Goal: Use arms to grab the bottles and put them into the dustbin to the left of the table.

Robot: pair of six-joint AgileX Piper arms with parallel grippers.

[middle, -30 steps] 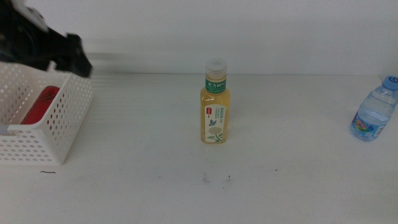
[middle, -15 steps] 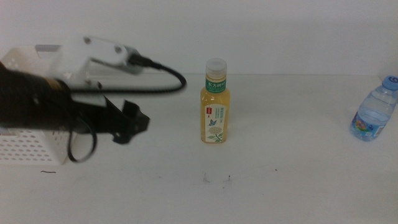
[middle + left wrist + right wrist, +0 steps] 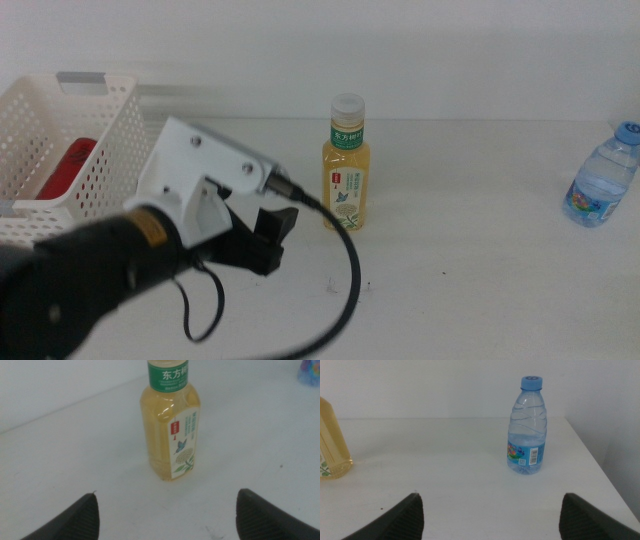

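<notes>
Next, the robot's left gripper should move to the middle of the yellow tea bottle's body [image 3: 345, 188] [image 3: 172, 435], below the bottle's green band, and close there.
A yellow tea bottle [image 3: 346, 170] with a white cap stands upright mid-table. My left gripper [image 3: 272, 240] is just to its left and a little nearer the front, apart from it. In the left wrist view the tea bottle [image 3: 172, 425] stands ahead of the left gripper [image 3: 167, 496], whose jaws are open and empty. A blue-capped water bottle [image 3: 600, 182] stands at the far right. The right wrist view shows that water bottle [image 3: 527, 430] some way ahead of my open right gripper [image 3: 491, 497]. The red can [image 3: 64, 166] lies in the white basket [image 3: 110, 150] at the left.
The left arm's white housing [image 3: 205, 170] and black cable [image 3: 345, 290] lie over the table's front left. The table's right edge [image 3: 600, 467] runs close beside the water bottle. Small dark specks [image 3: 330, 288] mark the tabletop in front of the tea bottle.
The left arm has swung away from the basket, rightward and toward the front, and now sits beside the tea bottle. Both bottles have stayed put.
</notes>
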